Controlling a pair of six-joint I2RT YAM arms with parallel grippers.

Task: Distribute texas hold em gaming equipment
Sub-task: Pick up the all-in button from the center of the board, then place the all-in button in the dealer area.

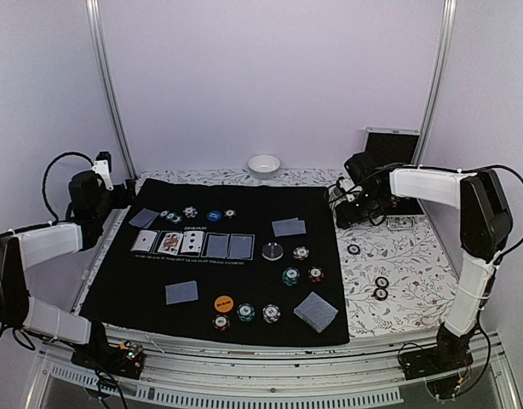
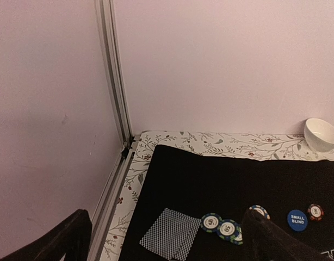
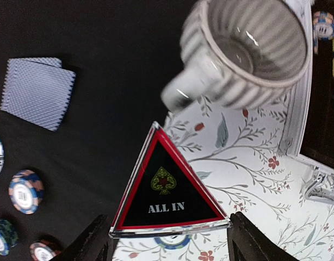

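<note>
My right gripper sets the red triangular marker on the black mat (image 1: 271, 271) next, between the clear round disc and green chip.
My right gripper (image 3: 168, 239) is shut on the red triangular "ALL IN" marker (image 3: 166, 187), its base corners pinched between both fingers, held above the mat's right edge and a blue-edged chip (image 3: 172, 243). In the top view this gripper (image 1: 351, 209) is at the back right. My left gripper (image 2: 167, 239) hangs open over the back left of the mat, above a face-down card pair (image 2: 172, 234) and green chips (image 2: 211, 222). On the black mat (image 1: 117, 281) lie a card row (image 1: 192, 244), a deck (image 1: 316, 311), chips (image 1: 290, 276), an orange disc (image 1: 224, 302) and a blue disc (image 1: 214, 216).
A ribbed ceramic mug (image 3: 248, 54) stands just beyond the marker on the floral cloth. A white bowl (image 1: 264, 164) sits at the back centre. An open case (image 1: 389, 141) is at the back right. Loose chips (image 1: 381, 288) lie on the cloth right of the mat.
</note>
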